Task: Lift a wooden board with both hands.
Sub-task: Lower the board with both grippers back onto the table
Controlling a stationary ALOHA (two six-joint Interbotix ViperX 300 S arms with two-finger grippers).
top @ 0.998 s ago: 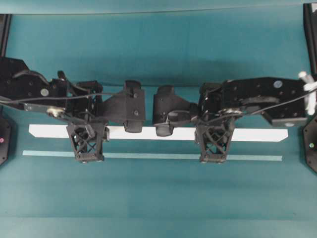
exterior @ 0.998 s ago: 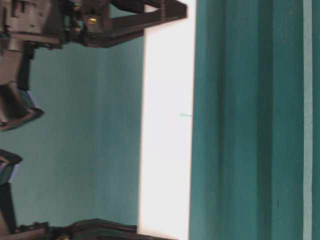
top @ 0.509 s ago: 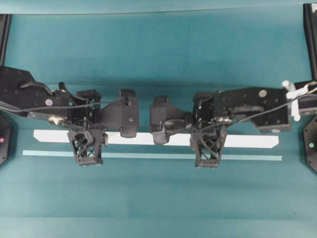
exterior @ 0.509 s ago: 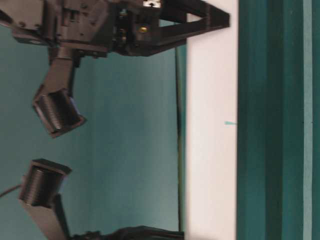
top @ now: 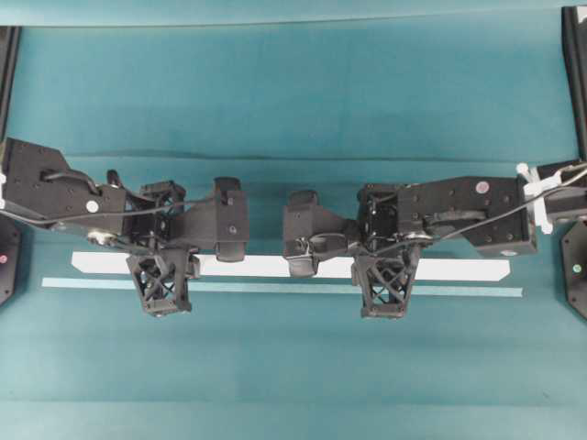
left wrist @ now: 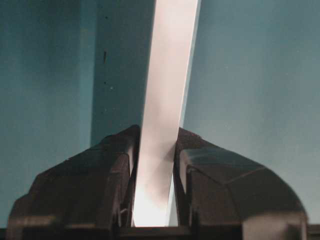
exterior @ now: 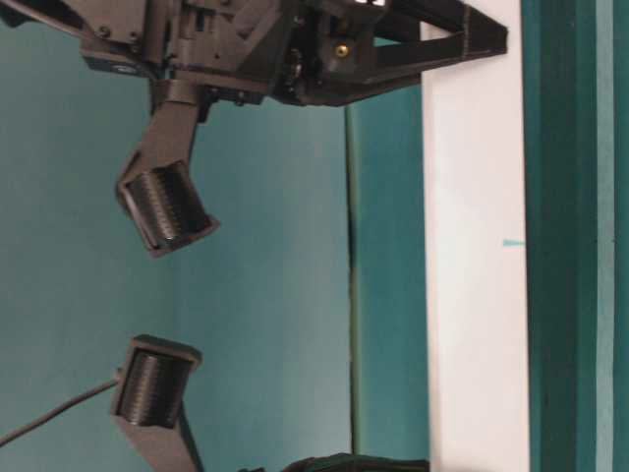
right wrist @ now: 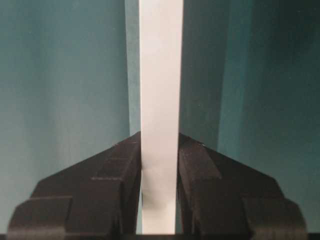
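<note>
I need to use my left gripper to lay the wooden board down so that it rests flat on the teal cloth (top: 289, 274) along the strip of tape.
The wooden board (top: 248, 267) is a long white plank running left to right over the teal cloth. My left gripper (top: 162, 273) is shut across its width near the left end. My right gripper (top: 385, 275) is shut across it right of the middle. In the left wrist view the board (left wrist: 167, 75) runs up from between the black fingers (left wrist: 115, 170), which press on both its edges. The right wrist view shows the same grip on the board (right wrist: 160, 65). A dark shadow lies on the cloth apart from the board. The table-level view shows the board (exterior: 477, 246) as a white band.
A thin pale teal tape strip (top: 275, 288) lies on the cloth just in front of the board, parallel to it, and shows again as the tape strip (exterior: 603, 246). Black arm bases stand at the left edge (top: 7, 252) and the right edge (top: 576, 266).
Both grippers have lowered the board toward the cloth, staying shut on it. In the table-level view the white band has slid well toward the strip side.
</note>
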